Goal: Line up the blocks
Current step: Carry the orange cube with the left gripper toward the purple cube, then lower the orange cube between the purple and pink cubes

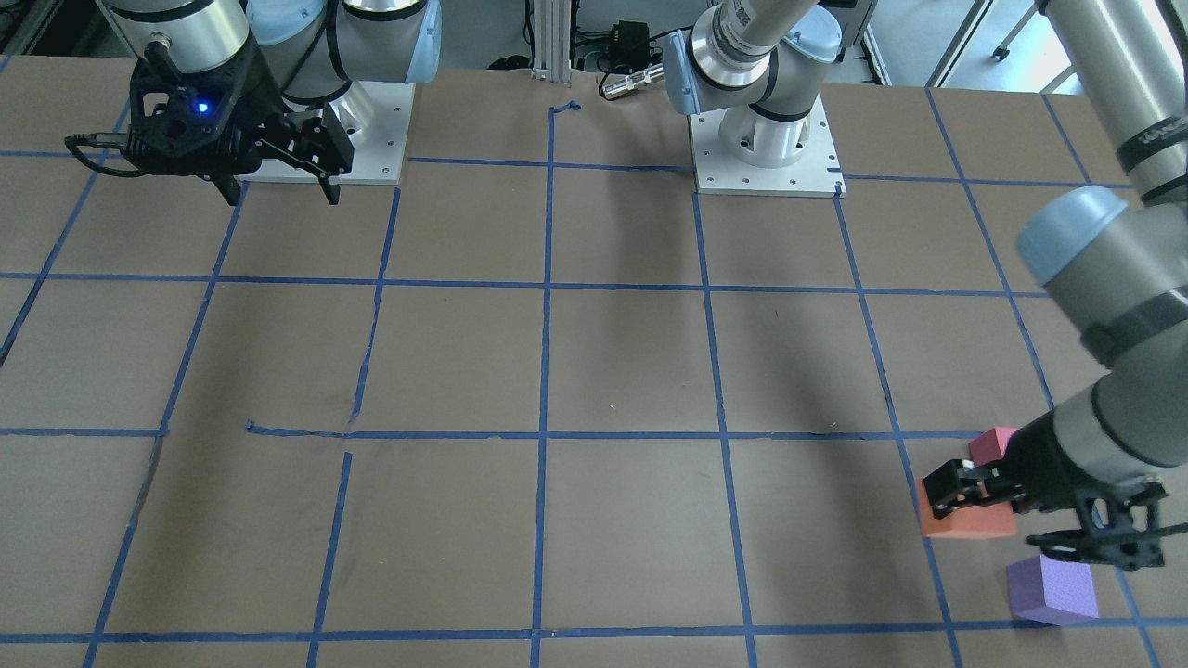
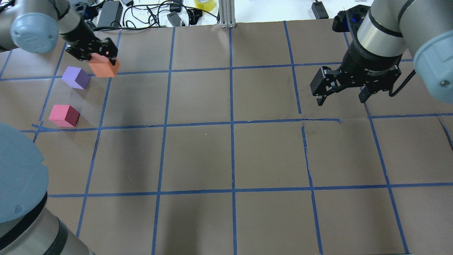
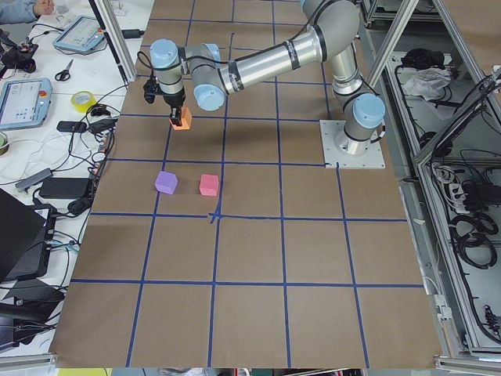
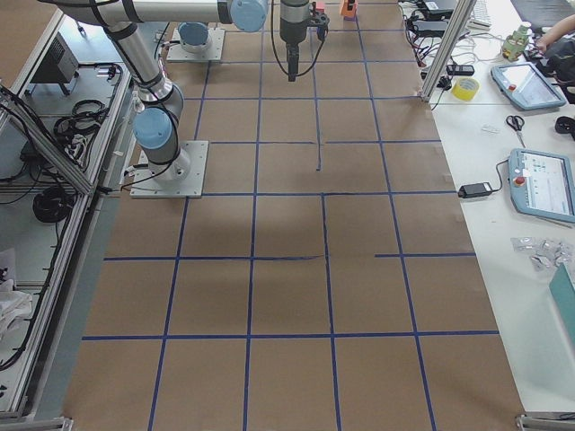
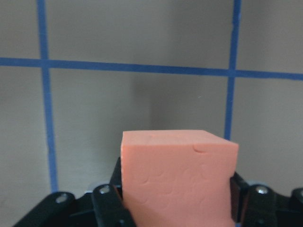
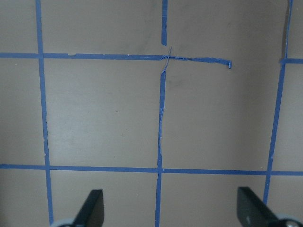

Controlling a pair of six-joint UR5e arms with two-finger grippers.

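Observation:
Next, I release the orange block with my left gripper against the pink-red block, on its side (image 1: 1022, 507) facing the purple block.
My left gripper (image 2: 102, 61) is shut on the orange block (image 2: 103, 68) and holds it a little above the table at the far left. The left wrist view shows the orange block (image 5: 177, 175) between the fingers. The purple block (image 2: 76, 77) lies on the table just left of and nearer than the orange one. The pink-red block (image 2: 64, 115) lies nearer still, by a tape crossing. In the front view the orange block (image 1: 965, 524) sits between the pink-red block (image 1: 991, 443) and the purple block (image 1: 1053, 590). My right gripper (image 2: 341, 95) hangs open and empty over the far right of the table.
The brown table carries a blue tape grid (image 2: 231, 124). Cables, power bricks and a yellow tape roll (image 2: 204, 4) lie beyond the far edge. The two arm bases (image 1: 766, 158) stand at the robot's side of the table.

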